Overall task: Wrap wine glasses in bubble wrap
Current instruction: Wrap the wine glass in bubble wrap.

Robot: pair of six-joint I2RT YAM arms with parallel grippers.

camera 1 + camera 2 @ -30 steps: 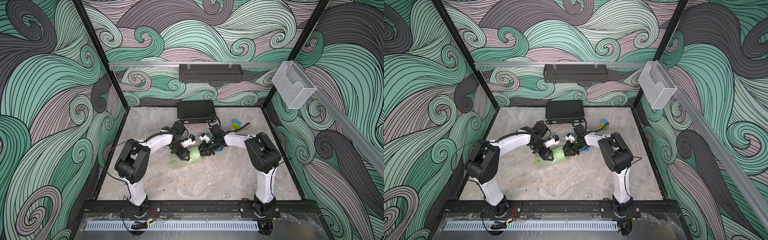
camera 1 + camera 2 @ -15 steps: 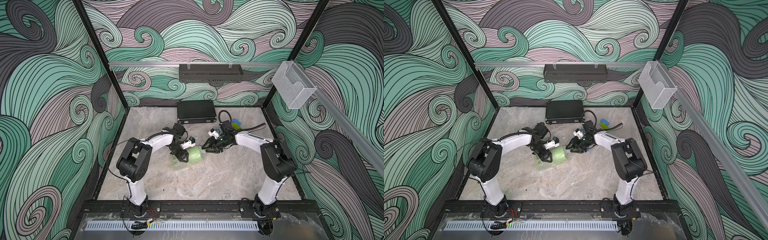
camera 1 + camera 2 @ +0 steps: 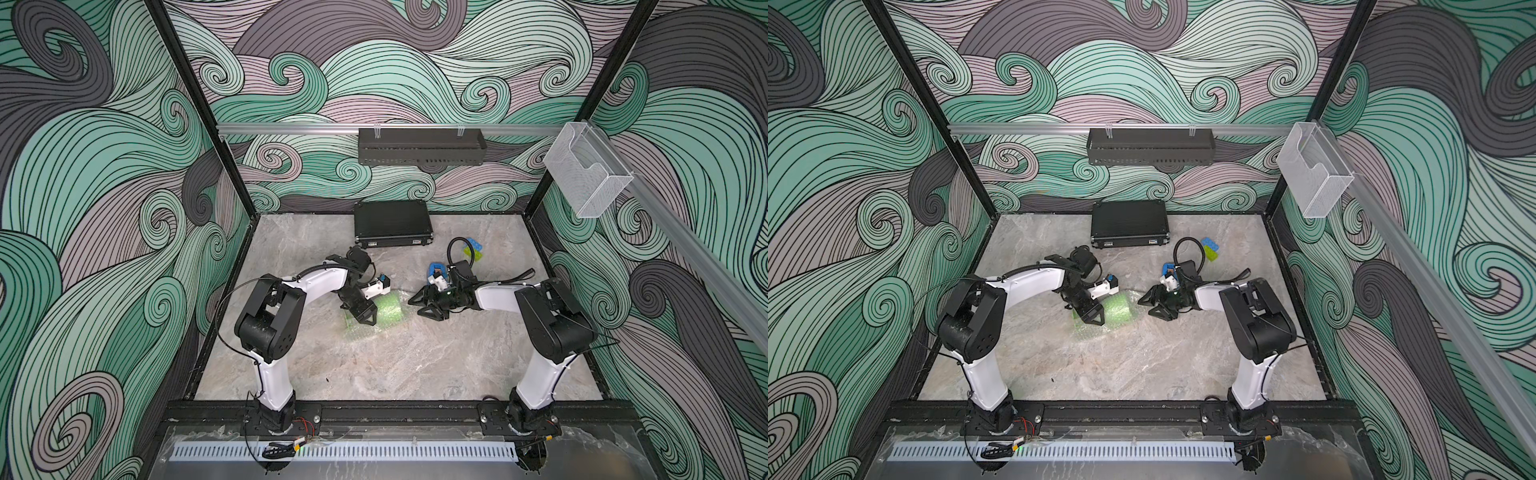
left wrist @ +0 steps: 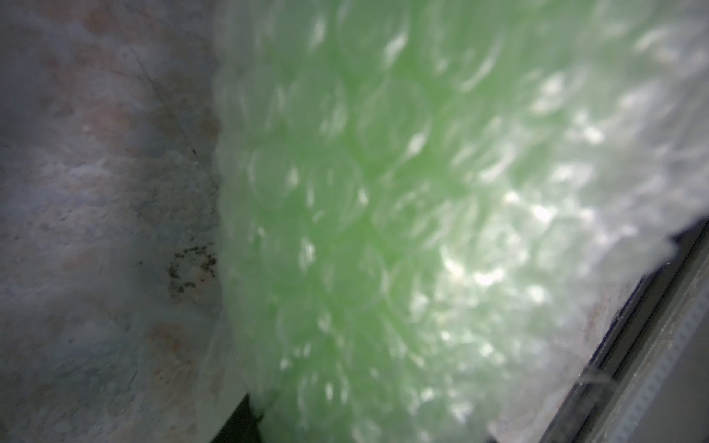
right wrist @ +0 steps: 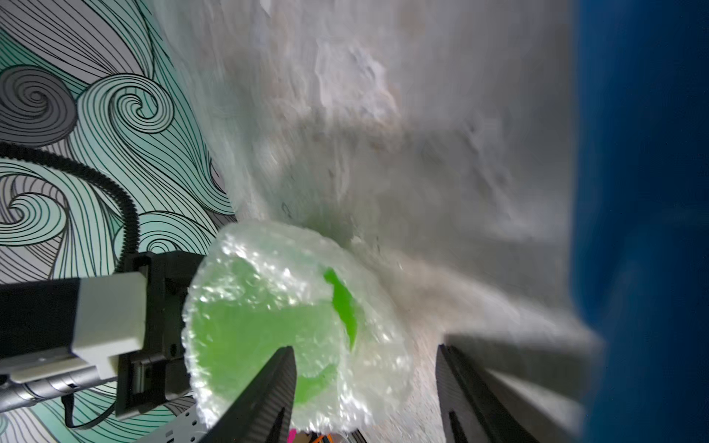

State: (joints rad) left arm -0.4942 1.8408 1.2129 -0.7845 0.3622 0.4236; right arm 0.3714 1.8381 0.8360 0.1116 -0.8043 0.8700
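The bubble wrap gapes at the opening of the bowl. Next, my right gripper moves in and grabs the wrap's loose edge (image 5: 380, 358) before my left gripper opens.
The lime-green wine glass (image 3: 390, 309) (image 3: 1122, 307) lies on its side on the marble in both top views, rolled inside the bubble wrap (image 3: 360, 332) (image 3: 1086, 326). My left gripper (image 3: 365, 316) (image 3: 1094, 316) comes down onto the bundle's left part, its jaws closed around the wrapped glass. In the left wrist view, blurred bubble wrap (image 4: 383, 230) tinted green fills the frame. My right gripper (image 3: 415, 306) (image 3: 1145, 306) stands open just right of the bundle, apart from it. The right wrist view shows the bowl's mouth (image 5: 261, 330) through the wrap (image 5: 383, 364), ahead of my open right gripper (image 5: 364, 349).
A black case (image 3: 392, 224) lies at the back of the table. Blue and green toy bricks (image 3: 473, 249) sit behind the right arm, and a black cable sticks out from it. A black basket (image 3: 419, 145) and a clear holder (image 3: 586, 174) hang on the walls.
My right gripper has opened and drawn back to the right, away from the wrapped glass. The left gripper has kept its hold and the bundle has stayed in place.
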